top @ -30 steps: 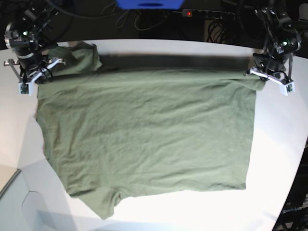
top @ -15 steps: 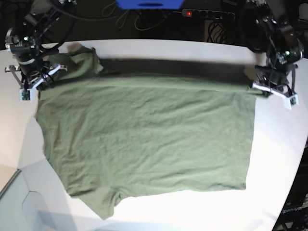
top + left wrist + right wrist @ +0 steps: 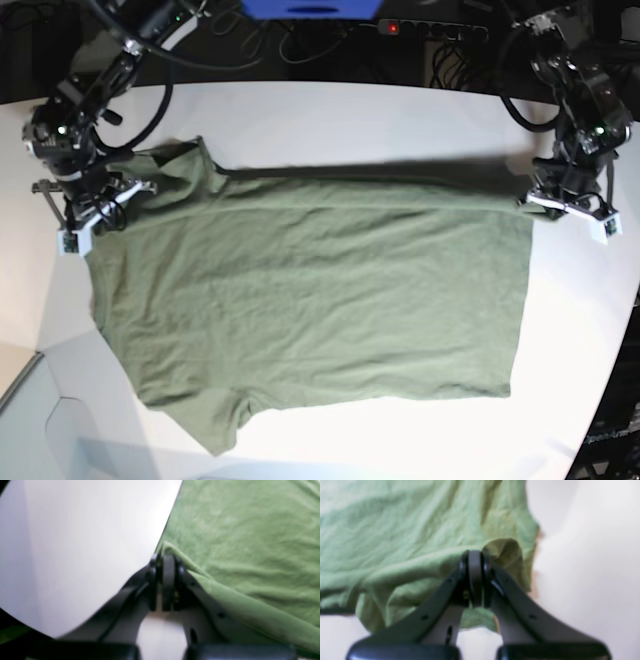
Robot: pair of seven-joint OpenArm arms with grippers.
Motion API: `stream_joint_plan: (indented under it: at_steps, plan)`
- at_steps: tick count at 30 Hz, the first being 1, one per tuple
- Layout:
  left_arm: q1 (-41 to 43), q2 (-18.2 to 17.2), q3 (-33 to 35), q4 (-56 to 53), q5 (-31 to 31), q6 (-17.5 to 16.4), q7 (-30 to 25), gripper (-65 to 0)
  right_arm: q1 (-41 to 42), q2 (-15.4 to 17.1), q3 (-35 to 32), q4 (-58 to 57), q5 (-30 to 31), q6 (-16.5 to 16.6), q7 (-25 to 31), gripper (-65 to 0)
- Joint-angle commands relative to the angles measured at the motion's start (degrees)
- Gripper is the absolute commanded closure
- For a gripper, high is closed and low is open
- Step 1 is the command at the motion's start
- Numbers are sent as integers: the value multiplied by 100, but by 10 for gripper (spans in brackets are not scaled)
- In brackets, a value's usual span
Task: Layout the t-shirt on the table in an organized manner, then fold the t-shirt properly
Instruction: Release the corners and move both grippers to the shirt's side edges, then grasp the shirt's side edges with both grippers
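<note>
Next, my right gripper lets go of the t-shirt's near edge on the spread green fabric [image 3: 132, 275] just in front of the sleeve.
The olive-green t-shirt [image 3: 310, 290] lies spread across the white table [image 3: 350, 110], with a sleeve poking out at the bottom left. Its near edge is stretched in a straight line between both grippers. My left gripper [image 3: 540, 203] holds the right end of that edge. In the left wrist view the left gripper [image 3: 166, 557] is shut on a corner of the t-shirt [image 3: 237, 542]. My right gripper [image 3: 105, 208] holds the left end, beside the other sleeve. The right wrist view shows the right gripper [image 3: 475, 555] shut on a bunched fold of the t-shirt [image 3: 395, 530].
A power strip [image 3: 432, 30] with a red light, a blue object [image 3: 310, 8] and cables lie beyond the table's curved near edge. Bare tabletop [image 3: 75, 542] shows to the shirt's right, and more tabletop [image 3: 582, 567] to its left. A grey panel [image 3: 40, 420] sits at the bottom left.
Both grippers have moved outward over the table with the shirt's near edge in them. The dark shadow under that edge has shrunk to a thin line.
</note>
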Motion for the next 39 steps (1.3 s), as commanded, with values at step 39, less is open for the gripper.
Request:
stream_joint_plan:
  at_steps: [39]
  plan:
    - [-822,-84,-17,-1346,-13,0,-619,-2,1455,658,-335,-1955,94,-7,408,0]
